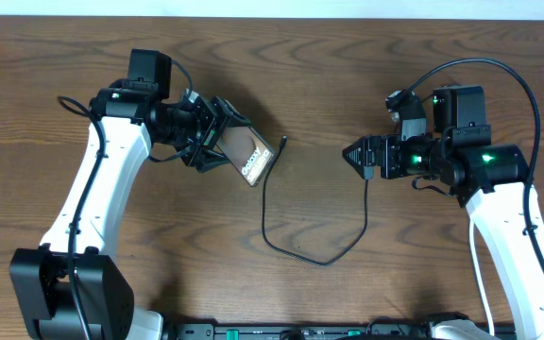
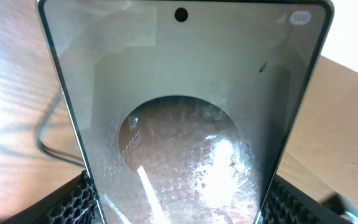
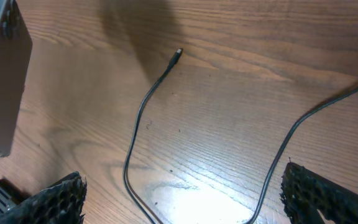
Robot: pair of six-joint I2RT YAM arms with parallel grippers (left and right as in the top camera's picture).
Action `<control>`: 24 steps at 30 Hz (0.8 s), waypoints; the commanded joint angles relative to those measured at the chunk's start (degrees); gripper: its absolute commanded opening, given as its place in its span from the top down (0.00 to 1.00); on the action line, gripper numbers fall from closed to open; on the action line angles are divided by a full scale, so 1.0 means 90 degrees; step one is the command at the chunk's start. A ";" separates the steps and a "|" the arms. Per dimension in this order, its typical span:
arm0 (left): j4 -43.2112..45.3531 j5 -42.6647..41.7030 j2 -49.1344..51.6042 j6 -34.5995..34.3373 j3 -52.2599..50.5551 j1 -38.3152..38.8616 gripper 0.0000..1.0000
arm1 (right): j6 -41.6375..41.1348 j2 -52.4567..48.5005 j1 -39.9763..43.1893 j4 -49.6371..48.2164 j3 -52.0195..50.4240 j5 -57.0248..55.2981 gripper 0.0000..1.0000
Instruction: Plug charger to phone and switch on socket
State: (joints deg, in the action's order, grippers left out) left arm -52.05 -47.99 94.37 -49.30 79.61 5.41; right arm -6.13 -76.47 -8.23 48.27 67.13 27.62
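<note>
The phone's end with the white lettering (image 1: 259, 164) (image 3: 14, 99) is next for my right gripper, which should go there and close on it, opposite my left gripper.
My left gripper (image 1: 213, 137) is shut on the phone (image 1: 246, 153), a brown slab with white lettering, and holds it tilted left of the table's middle. In the left wrist view the phone's glossy face (image 2: 185, 124) fills the frame between my two fingers. The charger's thin black cable (image 1: 265, 212) lies in a loop on the wood, with its plug tip (image 1: 282, 141) just right of the phone. My right gripper (image 1: 351, 155) is open and empty, hovering above the cable (image 3: 135, 130); the tip (image 3: 178, 53) lies ahead and the phone (image 3: 2, 87) is at far left. The socket is out of view.
The wooden table (image 1: 348, 57) runs to both side edges of the overhead view. A black base rail (image 1: 300, 331) lies along the front edge. The right arm's own black lead (image 1: 499, 71) arcs above its wrist.
</note>
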 commanded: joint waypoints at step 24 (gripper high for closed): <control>0.0029 -0.2788 -0.0182 -0.2232 0.0146 -0.0595 0.33 | -0.0532 -0.0046 -0.0049 -0.0012 0.0104 -0.0223 0.05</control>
State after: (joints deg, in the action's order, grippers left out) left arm -52.01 -67.96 94.37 -67.31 79.61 0.51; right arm -9.52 -76.47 -8.23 48.27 67.13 26.04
